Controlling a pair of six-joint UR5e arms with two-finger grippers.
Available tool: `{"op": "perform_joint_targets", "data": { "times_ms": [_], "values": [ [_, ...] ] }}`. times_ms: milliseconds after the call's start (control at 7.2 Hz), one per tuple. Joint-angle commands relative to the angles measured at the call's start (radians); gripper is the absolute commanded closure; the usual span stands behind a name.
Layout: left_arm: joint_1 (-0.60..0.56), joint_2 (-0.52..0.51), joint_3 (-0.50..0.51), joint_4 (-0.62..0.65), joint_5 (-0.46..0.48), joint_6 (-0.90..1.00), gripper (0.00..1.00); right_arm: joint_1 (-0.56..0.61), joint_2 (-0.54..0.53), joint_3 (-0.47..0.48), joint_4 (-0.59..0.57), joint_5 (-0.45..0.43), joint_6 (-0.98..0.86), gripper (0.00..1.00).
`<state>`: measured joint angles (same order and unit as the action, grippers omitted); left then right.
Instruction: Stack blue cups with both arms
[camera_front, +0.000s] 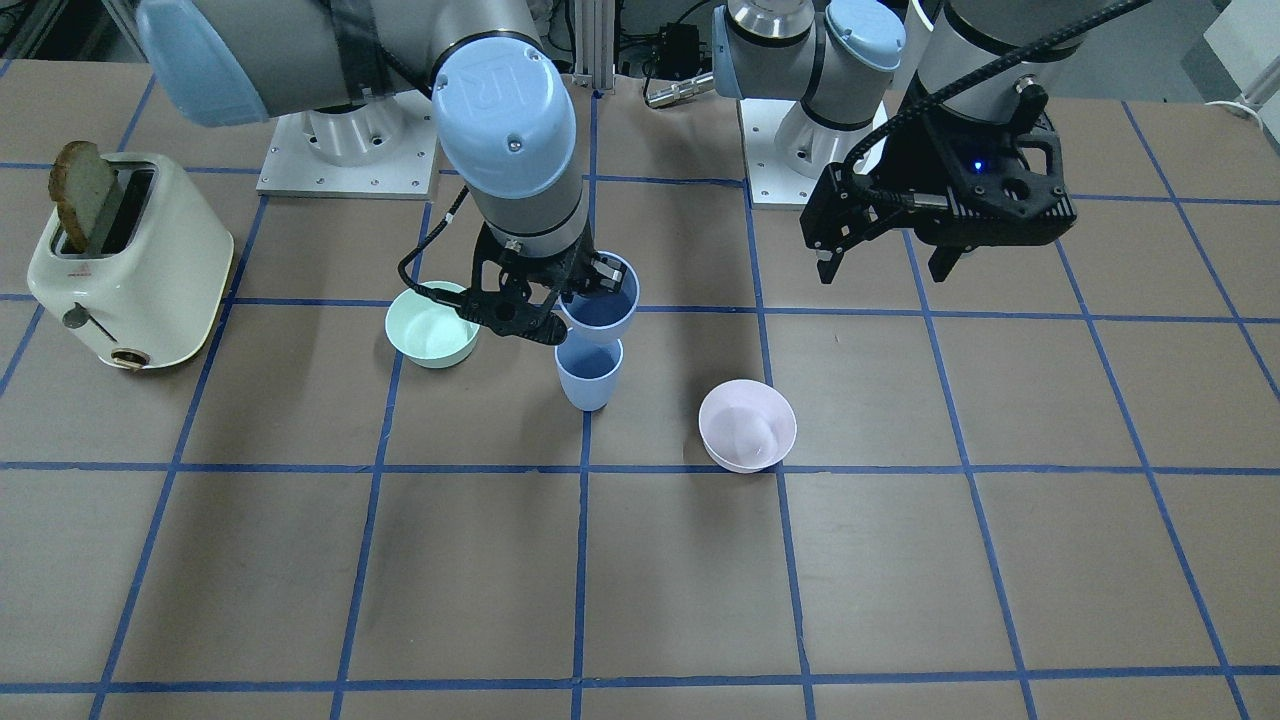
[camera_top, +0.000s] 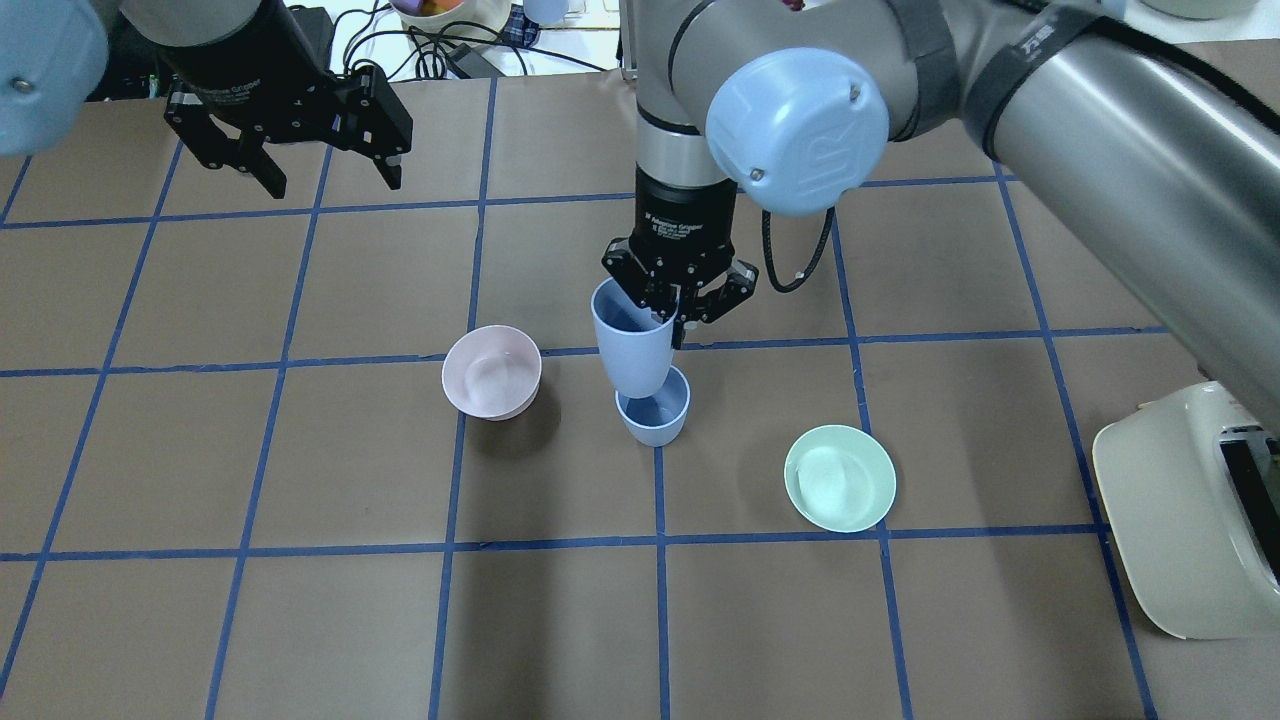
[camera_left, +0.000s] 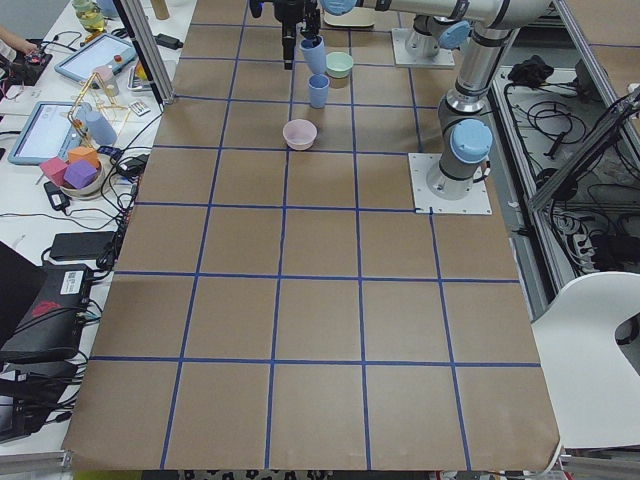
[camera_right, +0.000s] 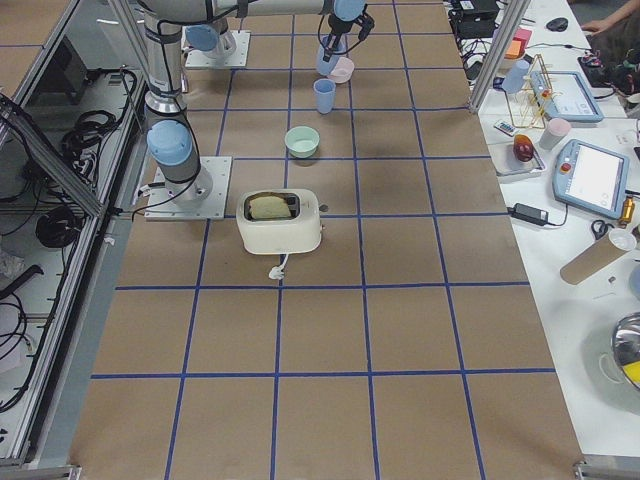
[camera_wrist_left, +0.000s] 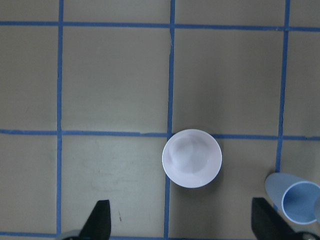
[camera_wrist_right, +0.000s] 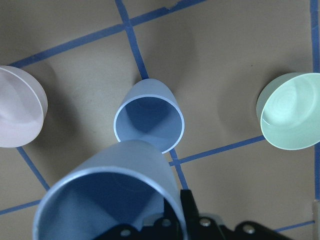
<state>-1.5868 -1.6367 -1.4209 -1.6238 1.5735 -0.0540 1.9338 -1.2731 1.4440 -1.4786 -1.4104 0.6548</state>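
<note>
My right gripper needs to release the blue cup it is holding, now just above the standing one, inside the standing blue cup (camera_front: 590, 347) (camera_wrist_right: 149, 124), which is between the pink bowl and the mint-green bowl.
One blue cup (camera_top: 655, 415) stands upright on the table near the middle; it also shows in the front view (camera_front: 589, 372) and the right wrist view (camera_wrist_right: 149, 121). My right gripper (camera_top: 668, 310) is shut on the rim of the second blue cup (camera_top: 630, 345), holding it in the air just above the standing one, slightly tilted; that held cup also shows in the front view (camera_front: 601, 307) and the right wrist view (camera_wrist_right: 107, 192). My left gripper (camera_top: 325, 175) is open and empty, raised over the far left of the table, away from the cups.
A pale pink bowl (camera_top: 491, 372) sits left of the cups and a mint-green bowl (camera_top: 840, 477) to their right. A cream toaster (camera_front: 130, 260) holding a slice of toast stands at the robot's right end. Blue tape lines grid the brown table.
</note>
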Motion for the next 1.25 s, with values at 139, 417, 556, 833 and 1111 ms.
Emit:
{"op": "perform_joint_targets", "data": {
  "times_ms": [139, 417, 556, 833, 1111],
  "values": [
    [0.001, 0.001, 0.01, -0.025, -0.007, -0.001, 0.0, 0.017, 0.008, 0.078, -0.107, -0.01, 0.02, 1.0],
    [0.001, 0.002, 0.01, -0.025, -0.007, 0.0, 0.0, 0.008, 0.015, 0.079, -0.172, -0.012, 0.022, 1.0],
    [0.001, 0.003, 0.01, -0.025, -0.004, -0.001, 0.0, 0.004, 0.012, 0.079, -0.163, -0.015, 0.025, 1.0],
    [0.001, 0.006, 0.007, -0.025, 0.0, -0.001, 0.0, -0.001, 0.002, 0.079, -0.144, -0.013, 0.026, 1.0],
    [0.001, 0.008, 0.007, -0.025, 0.002, -0.001, 0.0, -0.001, 0.008, 0.081, -0.141, -0.016, 0.029, 1.0]
  ]
}}
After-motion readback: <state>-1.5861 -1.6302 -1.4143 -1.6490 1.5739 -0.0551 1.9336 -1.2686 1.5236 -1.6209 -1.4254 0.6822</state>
